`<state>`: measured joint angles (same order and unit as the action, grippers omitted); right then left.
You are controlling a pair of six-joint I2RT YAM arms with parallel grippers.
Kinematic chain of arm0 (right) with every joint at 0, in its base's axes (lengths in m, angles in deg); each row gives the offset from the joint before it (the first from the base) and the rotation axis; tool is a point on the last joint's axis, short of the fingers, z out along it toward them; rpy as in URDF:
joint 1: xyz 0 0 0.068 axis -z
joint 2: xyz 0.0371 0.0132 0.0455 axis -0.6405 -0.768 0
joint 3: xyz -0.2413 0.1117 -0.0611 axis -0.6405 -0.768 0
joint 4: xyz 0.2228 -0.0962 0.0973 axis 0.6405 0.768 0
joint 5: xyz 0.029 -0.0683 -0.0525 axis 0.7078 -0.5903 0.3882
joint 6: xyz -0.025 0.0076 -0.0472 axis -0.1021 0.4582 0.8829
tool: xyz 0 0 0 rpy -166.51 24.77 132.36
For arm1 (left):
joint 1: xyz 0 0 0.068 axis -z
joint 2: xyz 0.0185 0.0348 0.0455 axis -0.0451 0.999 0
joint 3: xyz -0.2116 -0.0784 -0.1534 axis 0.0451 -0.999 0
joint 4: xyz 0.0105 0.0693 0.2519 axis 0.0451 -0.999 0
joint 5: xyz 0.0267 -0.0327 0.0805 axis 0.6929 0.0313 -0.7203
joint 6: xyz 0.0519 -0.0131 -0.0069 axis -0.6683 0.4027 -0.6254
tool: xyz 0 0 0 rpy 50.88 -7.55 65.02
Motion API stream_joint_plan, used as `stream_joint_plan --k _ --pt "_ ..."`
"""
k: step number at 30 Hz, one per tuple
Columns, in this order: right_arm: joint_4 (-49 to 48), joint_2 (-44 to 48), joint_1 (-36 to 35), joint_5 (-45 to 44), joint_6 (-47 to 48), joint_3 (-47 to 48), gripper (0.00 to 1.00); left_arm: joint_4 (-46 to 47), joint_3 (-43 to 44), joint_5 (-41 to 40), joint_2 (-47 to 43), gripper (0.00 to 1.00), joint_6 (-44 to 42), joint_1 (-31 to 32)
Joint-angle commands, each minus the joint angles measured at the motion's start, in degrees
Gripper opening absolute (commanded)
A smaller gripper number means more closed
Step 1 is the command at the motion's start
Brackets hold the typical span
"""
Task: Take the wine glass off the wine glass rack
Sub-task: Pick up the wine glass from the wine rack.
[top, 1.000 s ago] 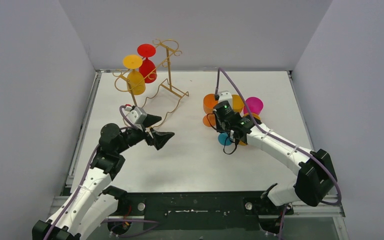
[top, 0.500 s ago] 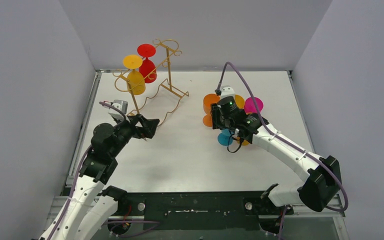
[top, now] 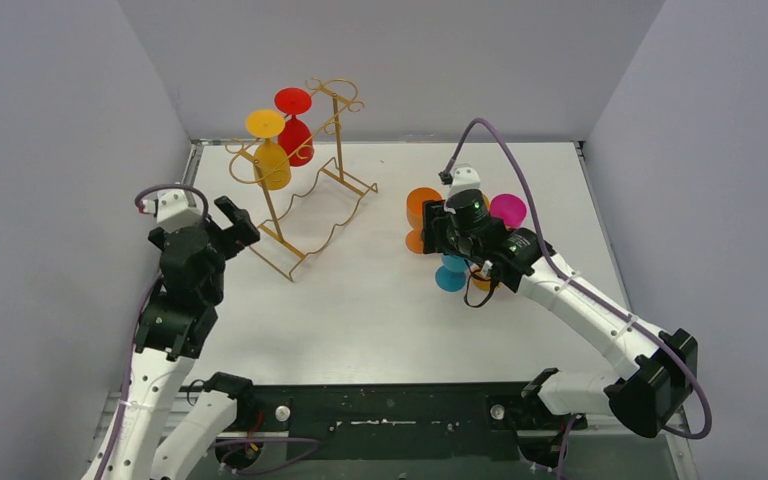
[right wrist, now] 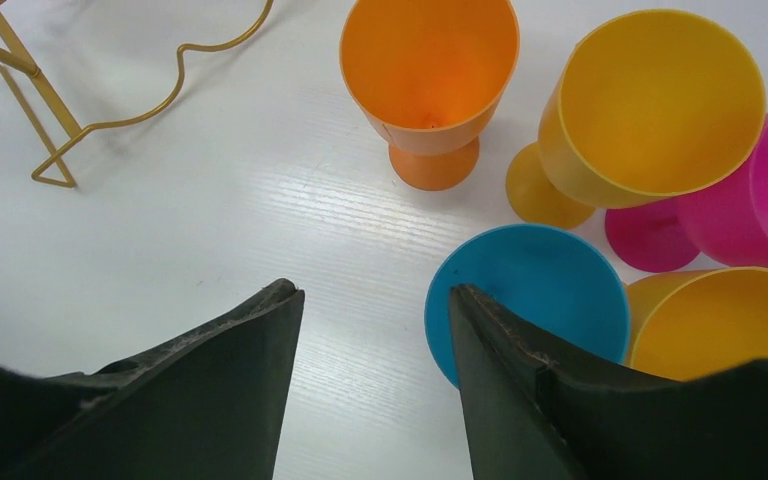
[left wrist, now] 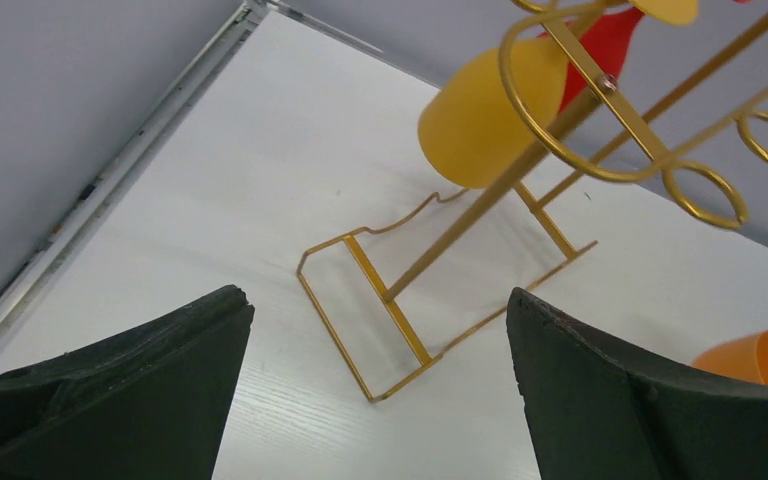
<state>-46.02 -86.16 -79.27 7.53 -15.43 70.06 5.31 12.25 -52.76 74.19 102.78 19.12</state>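
The yellow wine glass is hanging beside the red wine glass. Next, I will close my left gripper on the outer edge of the base (top: 250,124) (left wrist: 654,10) of that yellow glass.
The gold wire wine glass rack (top: 312,190) stands at the back left of the table. A yellow wine glass (top: 271,160) and a red wine glass (top: 295,135) hang upside down from its scroll hooks. In the left wrist view the yellow glass (left wrist: 485,120) hangs above the rack's base (left wrist: 400,320). My left gripper (top: 228,222) is open and empty, just left of the rack's near end. My right gripper (top: 438,232) is open and empty above the standing glasses.
Several glasses stand upright right of centre: orange (right wrist: 428,75), yellow (right wrist: 650,110), pink (right wrist: 750,200), blue (right wrist: 525,295) and another yellow (right wrist: 720,320). The enclosure's grey walls close in the left, back and right. The table's metal edge (left wrist: 100,195) runs along the left.
My left arm swung left and back, from in front of the rack's base to its left side. My right gripper shifted slightly right over the blue glass.
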Motion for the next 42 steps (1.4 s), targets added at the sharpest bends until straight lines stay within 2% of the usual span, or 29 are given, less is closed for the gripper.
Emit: stream_joint_plan --k 1,5,8,14,19,21,25,28,32,34,38,42 --pt "-1.8 3.1 0.4 -1.3 0.4 3.2 0.57 -2.7 6.1 -1.3 5.1 0.97 -0.3 -6.2" --pt "-1.8 4.6 0.6 -0.7 1.4 3.2 0.58 -0.5 8.6 6.4 8.5 0.97 5.0 -16.8" --pt "-1.5 5.8 0.8 -1.5 1.8 3.6 0.64 2.4 12.6 11.6 11.8 0.97 5.2 -22.8" --pt "-4.3 8.6 1.1 0.6 4.8 2.1 0.73 4.7 24.7 24.0 24.4 0.97 2.0 -26.4" --pt "-5.4 10.2 1.3 1.0 5.2 0.0 0.75 16.4 27.7 41.9 30.9 0.97 8.4 -32.4" --pt "-5.0 10.4 1.4 0.9 5.2 -0.2 0.76 21.2 29.6 50.9 34.9 0.94 12.6 -34.4" --pt "-4.1 10.5 1.7 0.6 5.2 -0.3 0.77 31.6 35.1 66.4 44.6 0.86 19.4 -34.5" --pt "-3.9 10.1 2.0 1.7 5.4 0.2 0.78 39.3 37.3 73.8 51.4 0.82 24.2 -34.4" --pt "-3.4 9.4 2.1 2.5 5.8 1.5 0.78 34.9 42.8 76.1 56.2 0.78 21.8 -34.0" --pt "-3.1 9.2 2.1 2.5 5.9 1.8 0.78 30.0 45.5 75.7 57.2 0.78 17.9 -33.6" --pt "-2.9 9.0 2.3 3.0 4.9 1.5 0.79 13.5 52.1 75.4 60.0 0.78 7.1 -31.9" --pt "-2.6 8.4 2.4 3.6 3.8 1.6 0.79 8.0 55.3 78.1 62.2 0.77 3.1 -31.0"
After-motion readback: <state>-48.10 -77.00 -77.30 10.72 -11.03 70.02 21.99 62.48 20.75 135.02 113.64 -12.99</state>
